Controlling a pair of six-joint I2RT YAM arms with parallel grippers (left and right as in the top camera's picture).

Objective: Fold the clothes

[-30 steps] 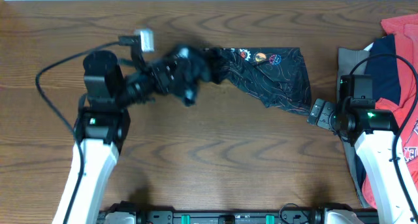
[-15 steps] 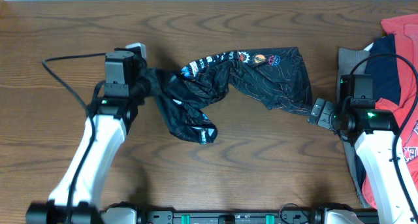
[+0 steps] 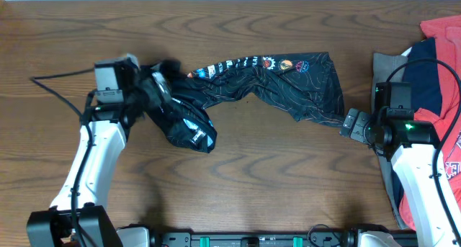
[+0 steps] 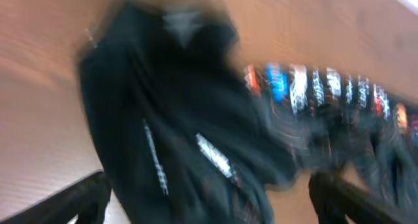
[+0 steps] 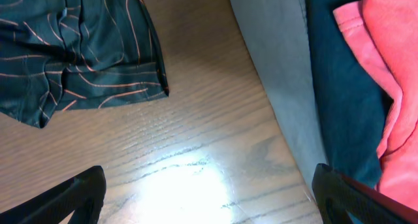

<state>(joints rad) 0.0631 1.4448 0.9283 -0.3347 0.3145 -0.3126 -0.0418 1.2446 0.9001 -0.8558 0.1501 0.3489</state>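
Observation:
The end of the black jersey lies bunched in a lump, so the robot's left gripper should take the crumpled cloth [image 3: 166, 117] next to it and spread it out before folding.
The black jersey [image 3: 288, 85] with thin orange contour lines lies stretched across the table's middle, its left end bunched in a dark lump [image 3: 184, 124]. My left gripper [image 3: 151, 88] is at that bunched end. In the left wrist view its fingers stand wide apart and open [image 4: 212, 198], with blurred jersey cloth [image 4: 183, 119] lying between them. My right gripper [image 3: 349, 123] is open over bare wood just right of the jersey's lower right corner [image 5: 78, 48]. Nothing is between its fingers [image 5: 209, 191].
A pile of other garments sits at the right edge: a red T-shirt [image 3: 443, 31], a navy piece [image 3: 425, 81] and a grey piece [image 3: 389, 67], close beside my right arm. The left arm's cable [image 3: 50, 81] loops out to the left.
My left arm carried the jersey's bunched end leftward and down, pulling the cloth out longer. Its jaws, shut on the cloth before, now stand open. The right arm stayed still.

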